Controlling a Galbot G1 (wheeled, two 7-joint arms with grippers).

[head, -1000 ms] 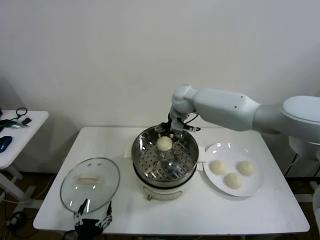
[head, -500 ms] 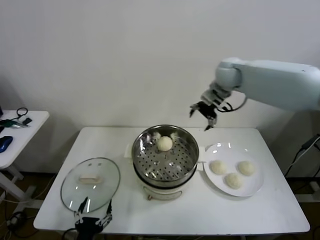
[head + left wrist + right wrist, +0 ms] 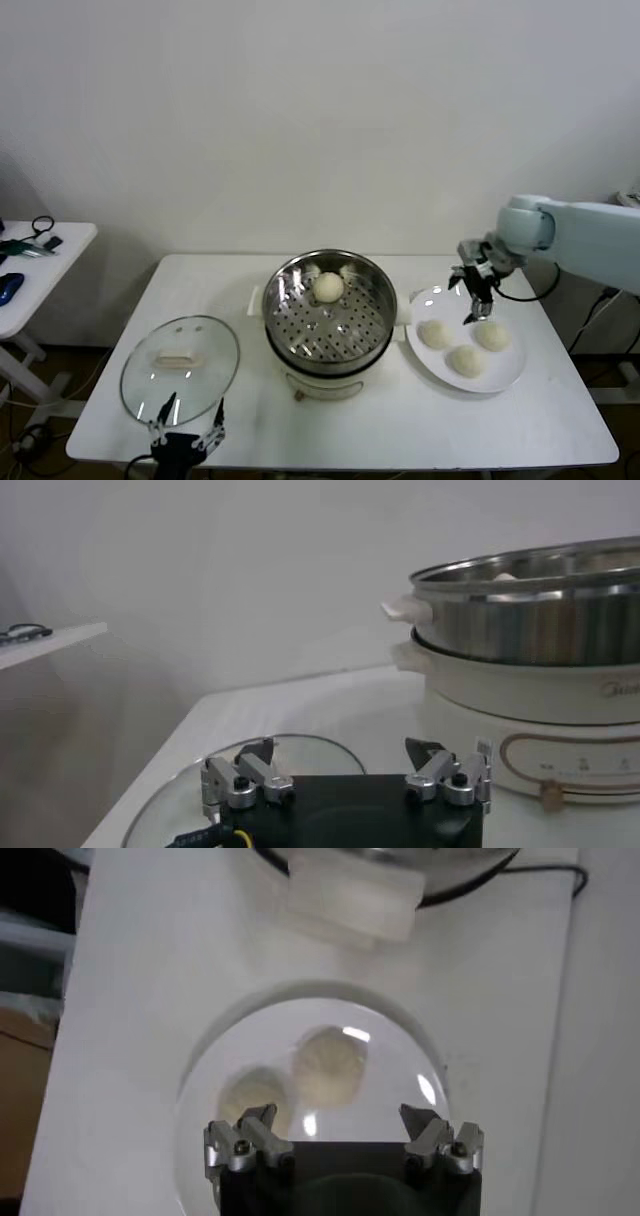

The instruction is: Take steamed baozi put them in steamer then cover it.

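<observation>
The baozi (image 3: 434, 334) (image 3: 330, 1068) nearest the steamer on the white plate is next for my right gripper, which should go to it and close around its sides.
One steamed baozi (image 3: 328, 287) lies on the perforated tray at the far side of the steamer (image 3: 330, 338), mid-table. Three more baozi (image 3: 436, 334) (image 3: 491, 335) (image 3: 466, 361) rest on a white plate (image 3: 424, 364) to its right. My right gripper (image 3: 470, 300) hovers open and empty over the plate's far edge; its wrist view shows two baozi (image 3: 330, 1063) (image 3: 255, 1093) beyond the open gripper (image 3: 338, 1113). The glass cover (image 3: 180, 367) lies flat at the front left. My left gripper (image 3: 185, 440) waits open at the cover's near edge, seen also as the open left gripper (image 3: 340, 748).
The steamer's steel wall (image 3: 530, 620) and cream base (image 3: 560, 750) rise close to the left gripper. A small side table (image 3: 30, 260) with scissors and tools stands off to the left. A cable (image 3: 560, 873) trails behind the steamer.
My right arm has lifted out of the steamer and swung right and down to the plate, empty. The baozi stays in the steamer. The left arm has not moved.
</observation>
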